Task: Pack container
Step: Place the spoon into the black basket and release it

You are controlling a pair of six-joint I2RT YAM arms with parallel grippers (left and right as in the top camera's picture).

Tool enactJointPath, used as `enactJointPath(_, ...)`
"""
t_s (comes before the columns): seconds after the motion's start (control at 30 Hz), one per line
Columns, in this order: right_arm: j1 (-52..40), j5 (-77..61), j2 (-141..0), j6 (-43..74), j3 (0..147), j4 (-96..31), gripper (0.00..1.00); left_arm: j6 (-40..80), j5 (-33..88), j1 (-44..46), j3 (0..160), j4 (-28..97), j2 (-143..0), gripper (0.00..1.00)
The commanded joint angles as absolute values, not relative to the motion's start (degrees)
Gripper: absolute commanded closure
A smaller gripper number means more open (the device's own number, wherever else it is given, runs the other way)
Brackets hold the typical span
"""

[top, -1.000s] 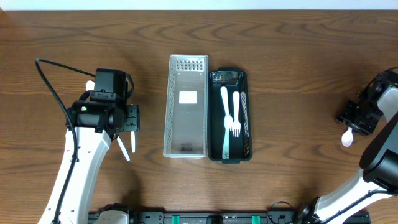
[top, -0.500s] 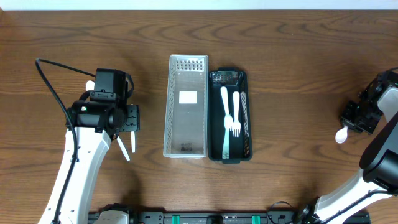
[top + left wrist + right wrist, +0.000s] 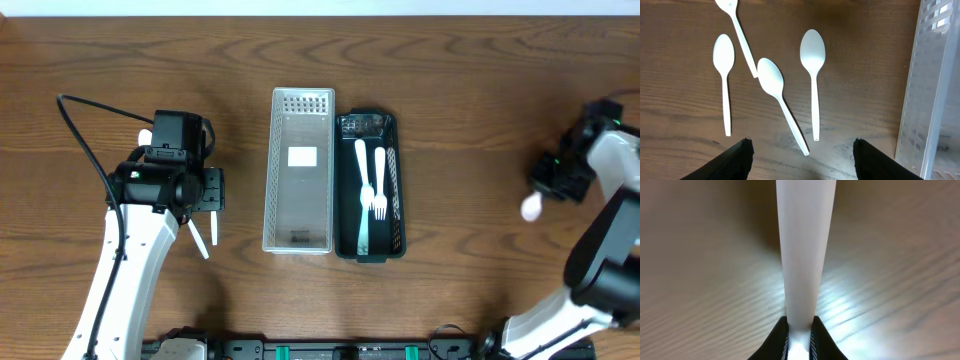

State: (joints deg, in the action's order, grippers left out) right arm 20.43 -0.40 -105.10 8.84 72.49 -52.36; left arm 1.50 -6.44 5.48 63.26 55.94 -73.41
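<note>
Next, my right gripper lets go of the white spoon inside the dark bin [image 3: 352,200], in between the forks and the side of the clear bin.
A clear plastic bin [image 3: 300,170] and a dark bin [image 3: 395,170] stand side by side mid-table. The dark bin holds two white forks [image 3: 372,185]. My right gripper [image 3: 552,185] at the far right is shut on a white spoon [image 3: 531,208], whose handle [image 3: 802,250] fills the right wrist view. My left gripper [image 3: 212,190] is open at the left over several white spoons [image 3: 812,75] lying on the wood; the clear bin's wall [image 3: 935,85] shows at the right edge of the left wrist view.
A black cable [image 3: 85,140] loops off the left arm. The wooden table's front edge holds black fixtures [image 3: 320,350].
My right gripper has moved left and a little up with the white spoon. The left arm has not moved.
</note>
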Motion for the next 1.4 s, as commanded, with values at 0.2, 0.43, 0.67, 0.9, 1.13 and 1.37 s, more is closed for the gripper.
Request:
enactJointPath(0.2, -5.37, -2.17, -86.67, 16.95, 75.96, -53.82, 0.97, 1.39, -6.92, 5.39, 63.99, 56.1, -73.73, 0.34)
enactJointPath(0.43, -23.51, -1.93, -88.58, 21.02, 75.96, -53.45, 0.97, 1.39, -6.92, 5.39, 63.99, 56.1, -73.73, 0.34)
enactJointPath(0.67, -32.53, -1.93, -97.1, 23.11, 75.96, -51.59, 0.97, 1.39, -6.92, 5.39, 63.99, 56.12, -73.73, 0.34)
enactJointPath(0.9, -33.5, -1.96, -105.06, 24.82, 75.96, -51.16, 0.95, 1.39, -6.9, 5.39, 63.99, 56.12, -73.73, 0.34)
enactJointPath(1.13, -33.15, -1.78, -103.42, 21.06, 77.19, -48.82, 0.6, 1.37, -6.92, 5.39, 63.99, 56.12, -73.73, 0.02)
enactJointPath(1.37, -30.15, 1.89, -99.0, 16.86, 88.07, -53.25, 0.44, 1.41, -6.87, 5.39, 64.14, 56.66, -73.21, 0.02)
